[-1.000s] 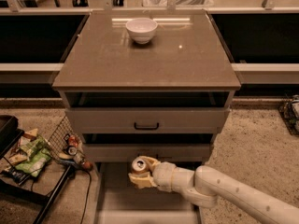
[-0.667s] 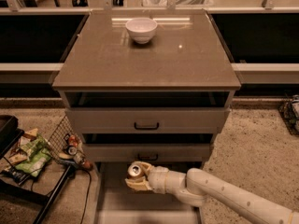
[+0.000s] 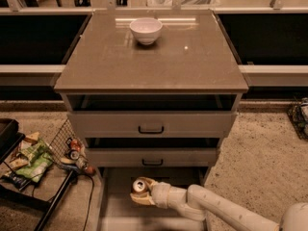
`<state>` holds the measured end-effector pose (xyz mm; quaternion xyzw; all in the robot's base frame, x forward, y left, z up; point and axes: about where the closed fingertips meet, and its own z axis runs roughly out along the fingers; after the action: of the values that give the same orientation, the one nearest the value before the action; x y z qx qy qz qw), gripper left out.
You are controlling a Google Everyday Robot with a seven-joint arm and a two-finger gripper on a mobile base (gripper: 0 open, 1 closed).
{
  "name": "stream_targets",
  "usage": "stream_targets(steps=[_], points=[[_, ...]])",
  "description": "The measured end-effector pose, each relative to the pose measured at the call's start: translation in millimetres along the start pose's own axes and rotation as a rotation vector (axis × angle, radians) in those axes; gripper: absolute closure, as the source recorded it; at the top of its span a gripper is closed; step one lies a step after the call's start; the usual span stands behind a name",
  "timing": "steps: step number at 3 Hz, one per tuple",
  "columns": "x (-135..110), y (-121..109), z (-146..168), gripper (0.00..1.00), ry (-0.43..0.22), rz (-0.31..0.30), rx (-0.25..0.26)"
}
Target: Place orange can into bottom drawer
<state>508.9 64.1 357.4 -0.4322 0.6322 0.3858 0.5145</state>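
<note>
The robot's gripper needs to release the orange can on the bottom drawer's inside (image 3: 132, 198), toward the back on the side of the wire basket.
The orange can (image 3: 140, 186) is upright, silver top up, held in my gripper (image 3: 141, 193) at the end of the white arm that reaches in from the lower right. The gripper is shut on the can and holds it inside the open bottom drawer (image 3: 115, 211), over its back left part, just under the middle drawer front. I cannot tell whether the can touches the drawer floor.
The cabinet top (image 3: 149, 57) carries a white bowl (image 3: 146, 30). Two upper drawers with black handles (image 3: 151, 129) are shut above the gripper. A wire basket (image 3: 62, 143) with small cans and a tray of snack bags (image 3: 29, 160) stand to the left.
The gripper with the can has moved a little left and lower, deeper into the bottom drawer.
</note>
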Motion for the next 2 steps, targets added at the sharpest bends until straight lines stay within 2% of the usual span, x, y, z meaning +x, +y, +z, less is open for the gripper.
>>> stream_targets(steps=[1,2], points=[[4,0,1,1.00,-0.002,0.008,0.004],[12,4,13,1.00,0.015,0.001,-0.016]])
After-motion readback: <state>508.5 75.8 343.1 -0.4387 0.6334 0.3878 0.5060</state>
